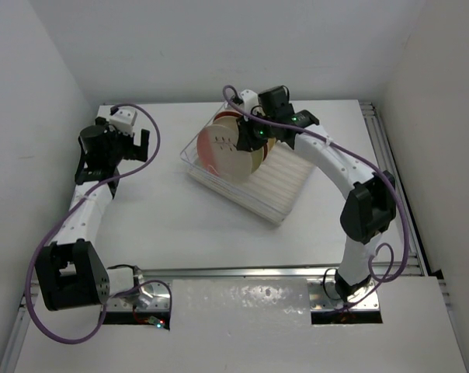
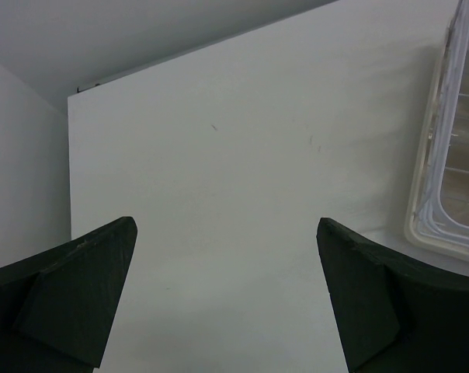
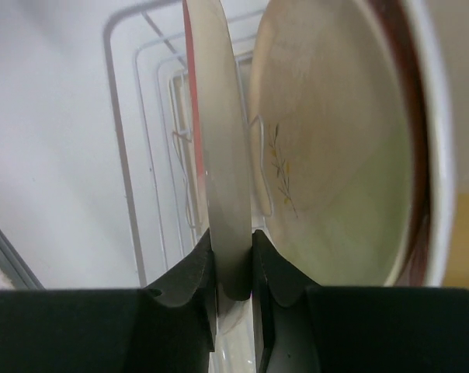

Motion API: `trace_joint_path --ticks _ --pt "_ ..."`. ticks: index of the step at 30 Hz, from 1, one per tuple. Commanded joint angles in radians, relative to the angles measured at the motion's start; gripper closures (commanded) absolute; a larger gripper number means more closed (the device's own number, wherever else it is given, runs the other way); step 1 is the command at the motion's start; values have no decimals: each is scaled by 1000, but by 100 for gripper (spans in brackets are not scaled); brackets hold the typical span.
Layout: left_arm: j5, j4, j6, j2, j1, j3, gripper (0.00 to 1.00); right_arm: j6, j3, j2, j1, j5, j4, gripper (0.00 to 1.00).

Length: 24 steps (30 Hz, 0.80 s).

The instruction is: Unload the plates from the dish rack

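My right gripper will lay the pink plate on the table (image 1: 328,132) between the rack's empty end and the table's far corner.
The dish rack (image 1: 277,186) sits at the table's middle, with plates standing upright at its far left end. My right gripper (image 1: 246,138) is shut on the top rim of the pink plate (image 1: 217,145). In the right wrist view the gripper (image 3: 233,256) clamps that plate (image 3: 223,140), which shows edge-on between the fingers. Right of it stand the cream plate with a sprig motif (image 3: 335,155) and a red-rimmed plate (image 3: 425,116). The white and blue plate is not visible. My left gripper (image 1: 133,144) is open and empty over the table, left of the rack; it also shows in the left wrist view (image 2: 227,225).
Thin wire dividers (image 3: 133,155) rise left of the held plate. The rack's clear corner (image 2: 444,155) shows at the right edge of the left wrist view. White walls close in the table on the left, back and right. A metal rail runs along the near edge (image 1: 242,272).
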Motion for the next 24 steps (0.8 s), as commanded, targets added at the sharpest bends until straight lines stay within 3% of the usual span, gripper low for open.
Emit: trace_joint_path --ticks 1,9,16,21,24 --pt "-4 26 20 -23 -7 -10 0 100 97 -128 12 -97 157 100" --pt "-12 40 23 -21 -7 -13 0 225 151 -157 -26 -17 257 100" --pt "-4 46 13 -21 -7 -18 0 692 132 -145 -215 -56 628 100" --pt "-9 28 2 -23 -7 -24 0 856 123 -99 -345 59 757 100" --pt "-15 11 -4 -29 -7 -30 0 1063 53 -79 -466 118 928 100"
